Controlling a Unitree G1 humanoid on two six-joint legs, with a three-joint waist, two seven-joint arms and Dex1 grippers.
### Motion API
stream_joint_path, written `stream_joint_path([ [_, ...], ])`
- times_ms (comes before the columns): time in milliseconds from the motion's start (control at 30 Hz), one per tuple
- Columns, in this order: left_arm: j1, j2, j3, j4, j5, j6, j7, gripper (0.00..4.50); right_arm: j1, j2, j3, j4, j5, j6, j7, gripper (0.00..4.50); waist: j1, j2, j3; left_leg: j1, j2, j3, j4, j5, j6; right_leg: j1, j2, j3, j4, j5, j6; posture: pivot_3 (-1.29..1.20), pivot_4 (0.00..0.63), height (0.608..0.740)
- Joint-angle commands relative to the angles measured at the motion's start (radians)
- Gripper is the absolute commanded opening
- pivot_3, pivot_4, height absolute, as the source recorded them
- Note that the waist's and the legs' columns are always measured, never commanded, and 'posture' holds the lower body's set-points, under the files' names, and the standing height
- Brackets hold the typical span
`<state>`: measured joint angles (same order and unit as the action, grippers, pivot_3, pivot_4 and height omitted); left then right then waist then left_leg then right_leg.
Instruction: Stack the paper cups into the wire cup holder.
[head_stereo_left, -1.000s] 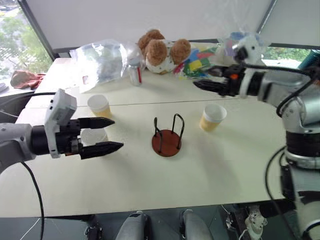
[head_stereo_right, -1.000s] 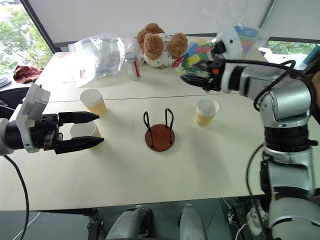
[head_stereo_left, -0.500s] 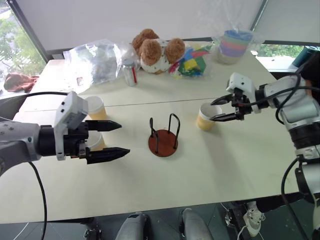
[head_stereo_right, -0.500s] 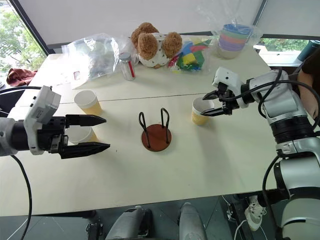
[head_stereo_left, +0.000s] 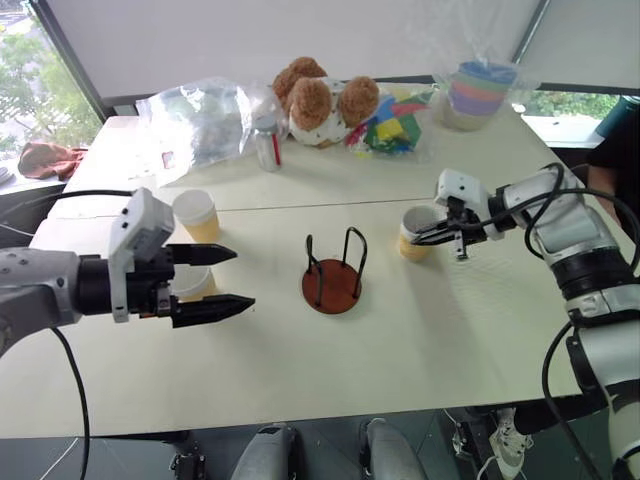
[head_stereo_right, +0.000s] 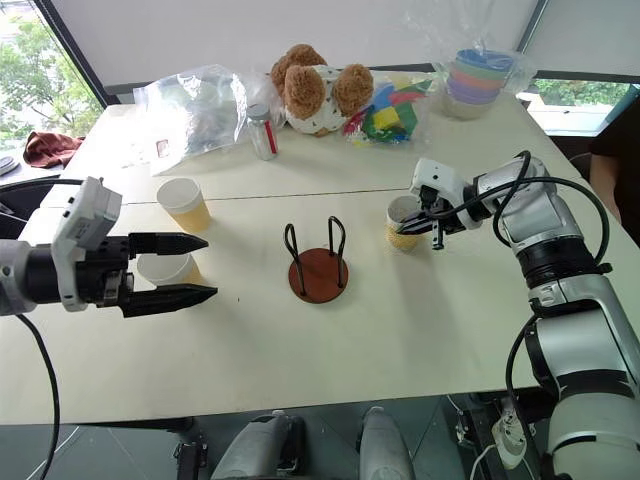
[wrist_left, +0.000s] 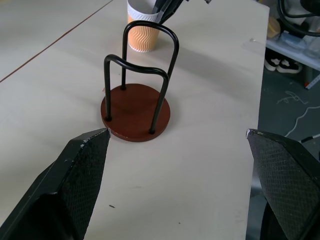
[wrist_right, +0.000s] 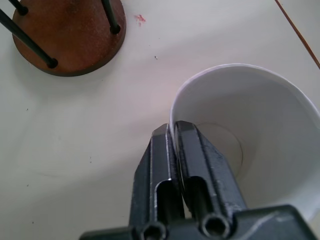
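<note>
Next, my right gripper will carry the paper cup over and let go of it above the reddish-brown disc (head_stereo_left: 334, 285) (wrist_right: 69, 21), so that it drops between the black wire loops of the holder.
Near the table's middle stands the wire cup holder (head_stereo_left: 335, 285), a reddish-brown disc with black wire loops and nothing in it. To its right, one paper cup (head_stereo_right: 400, 240) stands upright, and my right gripper (wrist_right: 172, 131) is shut on its rim, one finger inside and one outside the wall. Left of the holder my left gripper (head_stereo_left: 243, 277) hangs open and points at the holder (wrist_left: 136, 107). A second paper cup (head_stereo_left: 190, 285) sits just behind its fingers, and a third (head_stereo_left: 197, 215) stands farther back.
Along the table's far side lie a crumpled clear plastic bag (head_stereo_left: 200, 120), a small jar (head_stereo_left: 268, 145), a teddy bear (head_stereo_left: 320, 100), coloured toys (head_stereo_left: 395, 125) and pastel cups wrapped in plastic (head_stereo_left: 478, 90). A seam runs across the table behind the holder.
My right gripper came down from above the table's far side to the right-hand cup and shut on its rim. The left gripper stayed open in place.
</note>
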<state>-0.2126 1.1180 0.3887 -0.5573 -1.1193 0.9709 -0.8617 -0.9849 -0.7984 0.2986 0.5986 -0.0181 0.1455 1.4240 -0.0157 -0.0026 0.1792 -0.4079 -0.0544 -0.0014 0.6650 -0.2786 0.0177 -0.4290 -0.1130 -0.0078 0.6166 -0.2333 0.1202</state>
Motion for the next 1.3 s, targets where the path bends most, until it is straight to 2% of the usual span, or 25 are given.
stream_joint_path([
  [33,0.008,0.0,0.038,-0.001,0.016,-0.027,-0.018,4.5,-0.029,-0.003,-0.025,-0.014,0.001,-0.013,0.017,0.08,-0.001,0.0,0.0,0.0,0.0,0.0,0.0,0.0,0.0,0.0,0.0,0.0,0.0,0.0,0.0,0.0,0.15,0.74],
  [133,0.019,0.003,0.04,0.01,0.035,-0.039,-0.036,4.5,-0.089,-0.013,-0.036,-0.02,-0.003,-0.04,0.027,0.08,-0.001,0.0,0.0,0.0,0.0,0.0,0.0,0.0,0.0,0.0,0.0,0.0,0.0,0.0,0.0,0.0,0.15,0.74],
  [300,0.035,0.013,0.038,0.02,0.069,-0.052,-0.07,4.5,-0.342,0.0,-0.071,-0.007,0.039,-0.016,0.1,0.08,-0.007,0.004,0.003,0.0,0.0,0.0,0.0,0.0,-0.001,-0.002,0.0,0.0,0.001,0.0,0.0,0.0,0.15,0.74],
  [400,0.035,0.011,0.032,0.023,0.082,-0.06,-0.082,4.5,-0.429,0.004,-0.043,-0.121,0.183,0.079,0.183,0.08,-0.004,0.004,0.002,0.0,0.001,-0.001,-0.002,0.001,-0.001,-0.002,0.001,-0.001,0.001,0.0,0.0,0.0,0.15,0.74],
  [567,0.038,0.003,0.033,0.02,0.092,-0.064,-0.085,4.5,-0.401,-0.037,0.042,-0.327,0.404,0.172,0.19,0.08,0.003,0.002,0.001,0.0,0.0,-0.003,-0.001,0.0,-0.001,0.0,-0.001,-0.001,0.0,0.0,0.0,0.0,0.15,0.74],
  [767,0.052,-0.019,0.038,0.001,0.093,-0.068,-0.065,4.5,-0.332,-0.066,0.14,-0.459,0.505,0.198,0.19,0.08,0.002,0.002,0.001,-0.001,-0.001,-0.003,0.001,-0.001,0.0,0.0,-0.004,-0.001,0.001,0.0,0.0,0.0,0.15,0.74],
  [1300,0.076,-0.051,0.063,-0.032,0.055,-0.047,0.01,4.5,-0.314,0.008,0.266,-0.374,0.448,0.088,0.19,0.08,0.002,0.002,0.001,-0.001,-0.001,-0.003,0.0,0.0,0.0,-0.001,-0.003,-0.001,0.002,0.0,0.0,0.0,0.15,0.74],
])
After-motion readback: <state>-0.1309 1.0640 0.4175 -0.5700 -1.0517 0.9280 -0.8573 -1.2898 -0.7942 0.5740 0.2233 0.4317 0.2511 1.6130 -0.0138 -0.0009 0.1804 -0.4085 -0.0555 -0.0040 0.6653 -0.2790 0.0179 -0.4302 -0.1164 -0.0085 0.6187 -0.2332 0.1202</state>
